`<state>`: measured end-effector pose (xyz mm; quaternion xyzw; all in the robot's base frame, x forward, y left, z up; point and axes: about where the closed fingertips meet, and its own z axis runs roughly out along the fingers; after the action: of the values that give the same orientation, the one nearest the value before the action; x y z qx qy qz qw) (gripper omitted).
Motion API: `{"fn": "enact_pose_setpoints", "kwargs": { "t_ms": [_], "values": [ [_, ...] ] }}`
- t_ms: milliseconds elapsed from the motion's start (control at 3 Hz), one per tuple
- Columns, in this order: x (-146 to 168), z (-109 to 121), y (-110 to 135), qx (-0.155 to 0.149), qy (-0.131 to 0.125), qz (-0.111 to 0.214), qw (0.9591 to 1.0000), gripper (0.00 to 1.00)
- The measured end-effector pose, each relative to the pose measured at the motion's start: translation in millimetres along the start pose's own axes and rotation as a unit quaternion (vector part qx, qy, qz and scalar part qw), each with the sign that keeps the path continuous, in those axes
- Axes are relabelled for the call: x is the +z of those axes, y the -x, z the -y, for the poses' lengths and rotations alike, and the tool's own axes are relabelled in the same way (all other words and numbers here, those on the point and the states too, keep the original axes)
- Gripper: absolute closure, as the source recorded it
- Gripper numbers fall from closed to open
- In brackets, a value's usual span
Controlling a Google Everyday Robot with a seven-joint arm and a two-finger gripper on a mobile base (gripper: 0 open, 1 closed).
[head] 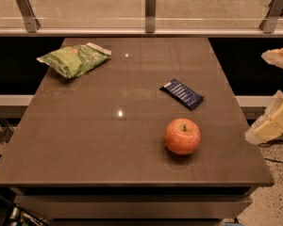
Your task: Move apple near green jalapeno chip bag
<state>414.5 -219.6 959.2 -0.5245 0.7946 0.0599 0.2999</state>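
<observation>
Next, my gripper will go to the red-orange apple and close around the apple's middle (184,137), with fingers on its near and far sides.
The red-orange apple (182,136) stands upright on the brown table (85,140), right of the middle and toward the front. The crinkled green jalapeno chip bag (74,59) lies at the table's far left, well away from the apple. My gripper (275,122) shows as pale cream parts at the right edge of the camera view, off the table's right side, level with the apple and clear of it. It holds nothing that I can see.
A flat dark blue bar wrapper (181,92) lies between apple and far edge, right of centre. A glass railing with metal posts (150,9) runs behind the table. Floor lies beyond the table's right edge.
</observation>
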Motion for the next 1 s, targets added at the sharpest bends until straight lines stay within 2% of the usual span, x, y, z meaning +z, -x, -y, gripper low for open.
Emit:
{"fn": "enact_pose_setpoints", "kwargs": {
  "t_ms": [333, 667, 1000],
  "values": [
    [9.5, -6.4, -6.9, 0.025, 0.004, 0.057, 0.9981, 0.00],
    [20.1, -15.6, -9.7, 0.048, 0.006, 0.111, 0.9927, 0.00],
    [34.8, -23.3, -4.4, 0.060, 0.009, 0.148, 0.9871, 0.00]
  ]
}}
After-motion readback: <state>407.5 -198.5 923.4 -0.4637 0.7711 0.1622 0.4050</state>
